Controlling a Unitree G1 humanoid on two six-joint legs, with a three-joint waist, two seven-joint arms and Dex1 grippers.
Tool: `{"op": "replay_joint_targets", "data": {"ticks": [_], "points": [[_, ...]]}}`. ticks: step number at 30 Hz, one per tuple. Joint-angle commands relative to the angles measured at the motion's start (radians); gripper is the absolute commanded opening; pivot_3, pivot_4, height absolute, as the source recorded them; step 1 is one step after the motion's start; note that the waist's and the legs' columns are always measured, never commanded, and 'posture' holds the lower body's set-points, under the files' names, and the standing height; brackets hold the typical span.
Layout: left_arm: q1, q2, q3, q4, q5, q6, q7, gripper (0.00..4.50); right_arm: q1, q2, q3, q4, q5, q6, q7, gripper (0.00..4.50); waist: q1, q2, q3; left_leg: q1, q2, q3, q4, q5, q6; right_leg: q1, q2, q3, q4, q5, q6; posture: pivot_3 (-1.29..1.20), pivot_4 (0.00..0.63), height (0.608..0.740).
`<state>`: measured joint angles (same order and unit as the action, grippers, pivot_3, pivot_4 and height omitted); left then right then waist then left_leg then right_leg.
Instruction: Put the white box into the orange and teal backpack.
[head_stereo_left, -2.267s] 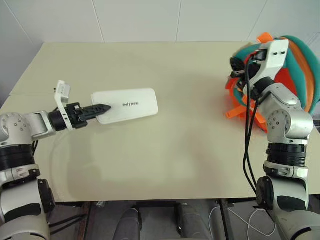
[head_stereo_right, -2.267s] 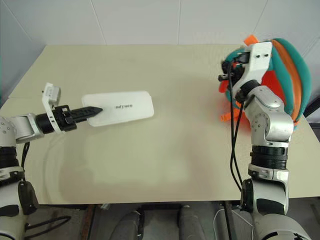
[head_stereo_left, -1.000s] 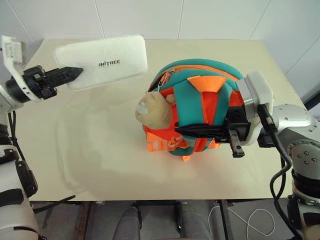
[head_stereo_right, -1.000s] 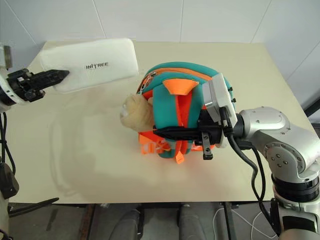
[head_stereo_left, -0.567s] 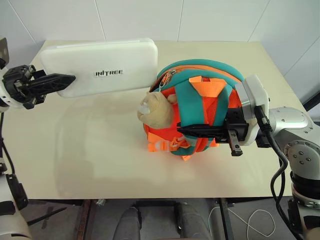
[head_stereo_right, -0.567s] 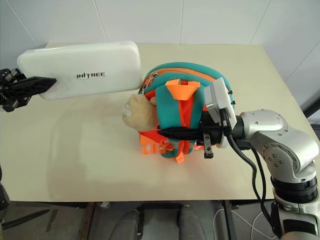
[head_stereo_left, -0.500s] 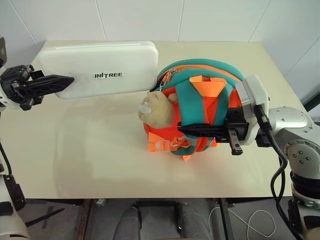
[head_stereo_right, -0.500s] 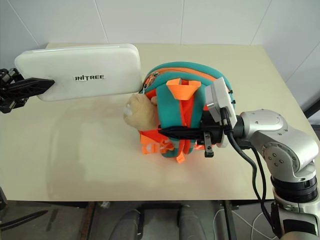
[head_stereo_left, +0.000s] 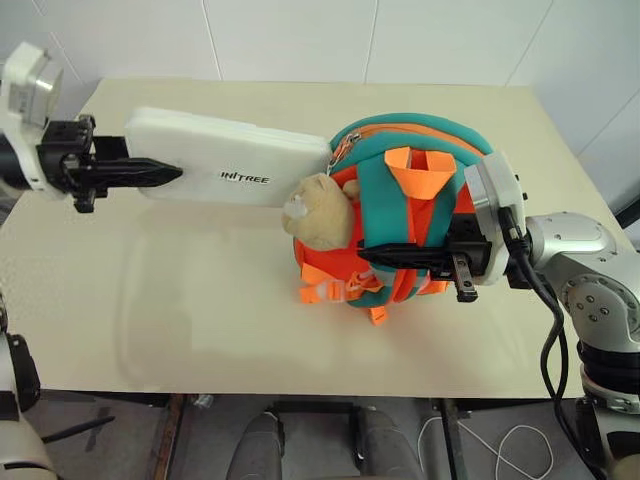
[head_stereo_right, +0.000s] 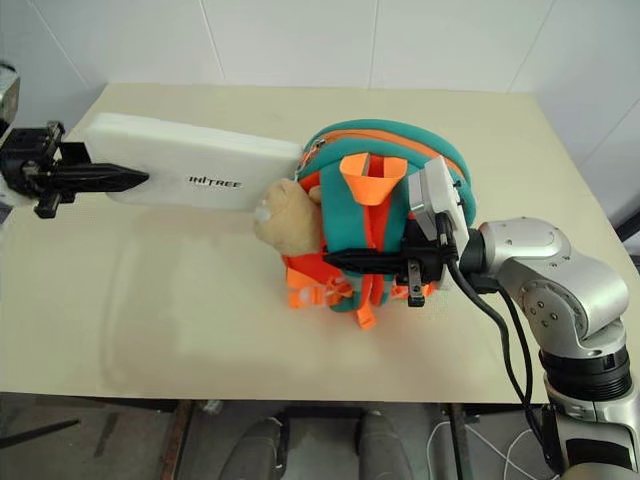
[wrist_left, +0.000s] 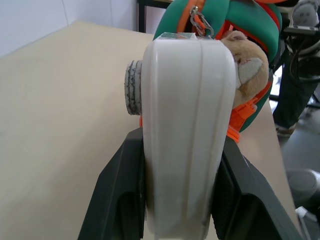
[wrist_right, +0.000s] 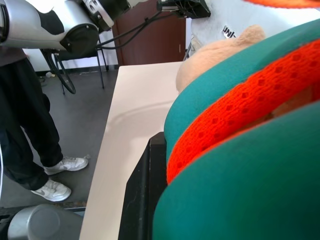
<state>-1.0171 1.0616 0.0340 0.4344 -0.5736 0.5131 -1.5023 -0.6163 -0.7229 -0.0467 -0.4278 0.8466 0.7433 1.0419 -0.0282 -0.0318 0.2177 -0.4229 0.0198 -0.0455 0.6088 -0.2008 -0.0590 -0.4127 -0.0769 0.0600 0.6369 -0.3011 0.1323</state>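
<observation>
Next, my left gripper releases the white box inside the backpack's zippered compartment (wrist_left: 196, 13), behind the tan plush bear.
The white box (head_stereo_left: 240, 170) hangs above the table, and my left gripper (head_stereo_left: 165, 173) is shut on its left end. Its right end reaches the zipper (head_stereo_left: 340, 150) at the top of the orange and teal backpack (head_stereo_left: 415, 200), just above the tan plush bear (head_stereo_left: 318, 212). I cannot tell whether the box's tip is inside. In the left wrist view the box (wrist_left: 187, 115) sits edge-on between my black fingers (wrist_left: 122, 200). The backpack stands on the table at centre right. My right gripper (head_stereo_left: 365, 251) reaches across its front, shut on a teal strap (wrist_right: 240, 175).
The beige table (head_stereo_left: 200, 300) has open surface to the left of and in front of the backpack. A white tiled wall runs behind the table's far edge. A person's legs in white sneakers (wrist_right: 55, 175) stand on the floor beside the table.
My left gripper has lifted the box higher. Its right end is now at the backpack's zipper. My right gripper has kept the backpack in about the same place.
</observation>
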Motion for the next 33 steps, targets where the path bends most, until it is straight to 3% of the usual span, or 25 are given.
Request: {"op": "replay_joint_targets", "data": {"ticks": [1,10,21,30,33], "points": [[-0.062,-0.004,-0.076,-0.025,-0.003,-0.081,-0.112,1.25,-0.014,0.0,-0.01,-0.02,0.002,-0.026,0.005,0.0,0.0,0.0,0.0,0.0,0.0,0.0,0.0,0.0,0.0,0.0,0.0,0.0,0.0,0.0,0.0,0.0,0.15,0.74],[-0.185,-0.049,-0.239,-0.055,-0.016,-0.167,-0.112,1.25,-0.012,0.006,-0.011,-0.008,-0.021,-0.037,0.0,0.0,-0.002,0.0,0.0,0.0,0.0,0.0,0.001,0.0,0.001,0.0,0.0,0.0,0.0,0.0,0.0,0.0,0.15,0.74],[-0.22,-0.302,-0.296,-0.033,0.195,-0.106,0.022,1.25,-0.017,0.019,0.002,0.01,-0.044,-0.05,0.012,0.0,-0.002,0.0,0.0,-0.001,0.0,0.0,0.002,-0.001,0.001,0.0,0.001,0.0,0.001,0.0,0.001,0.0,0.15,0.74],[-0.19,-0.494,-0.313,-0.082,0.271,0.017,0.145,1.25,-0.024,0.036,0.01,0.007,-0.051,-0.044,0.002,0.0,0.0,0.0,0.0,0.0,0.0,-0.001,0.003,-0.001,0.001,0.001,0.001,0.001,0.002,0.001,0.001,0.0,0.15,0.74],[-0.172,-0.497,-0.326,-0.106,0.298,0.027,0.14,1.25,-0.023,0.04,0.009,0.002,-0.05,-0.041,-0.004,0.0,-0.002,0.0,0.0,-0.001,0.0,-0.001,0.004,-0.001,0.001,0.001,0.001,0.001,0.001,0.001,0.002,0.0,0.15,0.74]]}}
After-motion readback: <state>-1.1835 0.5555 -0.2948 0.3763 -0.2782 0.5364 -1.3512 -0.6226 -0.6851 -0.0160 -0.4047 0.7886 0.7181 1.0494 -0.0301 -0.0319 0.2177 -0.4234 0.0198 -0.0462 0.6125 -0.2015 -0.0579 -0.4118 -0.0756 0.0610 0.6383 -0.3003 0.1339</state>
